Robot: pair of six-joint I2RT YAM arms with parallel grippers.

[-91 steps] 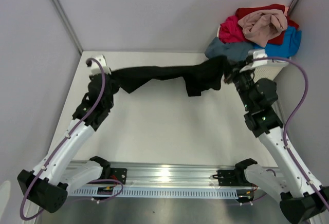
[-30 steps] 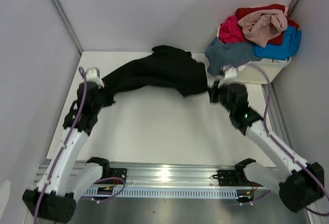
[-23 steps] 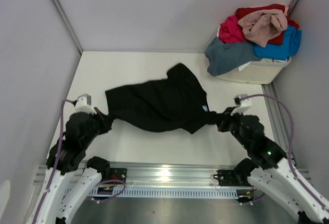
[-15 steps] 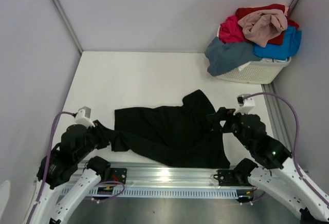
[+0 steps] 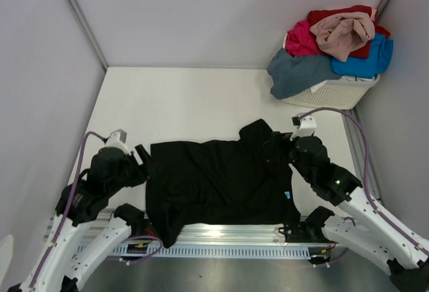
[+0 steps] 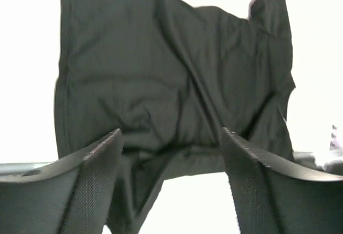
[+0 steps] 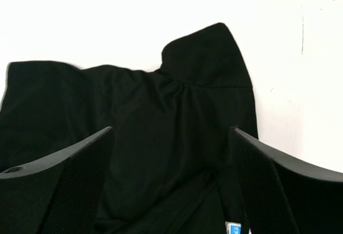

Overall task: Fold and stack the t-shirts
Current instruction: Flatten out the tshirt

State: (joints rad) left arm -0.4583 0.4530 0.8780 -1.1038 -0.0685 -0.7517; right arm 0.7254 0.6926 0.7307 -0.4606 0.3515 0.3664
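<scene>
The robot's left gripper will next move to the black t-shirt's outward corner (image 5: 153, 144), on the side farther from the basket, and close there.
A black t-shirt (image 5: 221, 178) lies spread on the white table near its front edge, and its lower left corner hangs over the metal rail (image 5: 221, 232). My left gripper (image 5: 143, 161) is at the shirt's left edge, open, with nothing between its fingers. My right gripper (image 5: 278, 150) is open over the shirt's upper right part, by a sleeve. In the left wrist view the shirt (image 6: 171, 78) lies beyond the open left gripper (image 6: 171, 132). The right wrist view has the right gripper (image 7: 171, 129) open above the shirt (image 7: 161, 126). More t-shirts are heaped on a basket at the back right: beige-pink (image 5: 345, 31), red (image 5: 342, 12), magenta (image 5: 301, 37), bright blue (image 5: 375, 54) and slate grey-blue (image 5: 298, 71).
The white slotted basket (image 5: 335, 94) stands in the back right corner against the wall. Grey walls close the table in on the left, back and right. Bare white table (image 5: 181, 98) stretches behind the black shirt.
Both arms pulled the black shirt, stretched between them, from the back of the table toward the front edge and laid it down. Both grippers have opened and let it go.
</scene>
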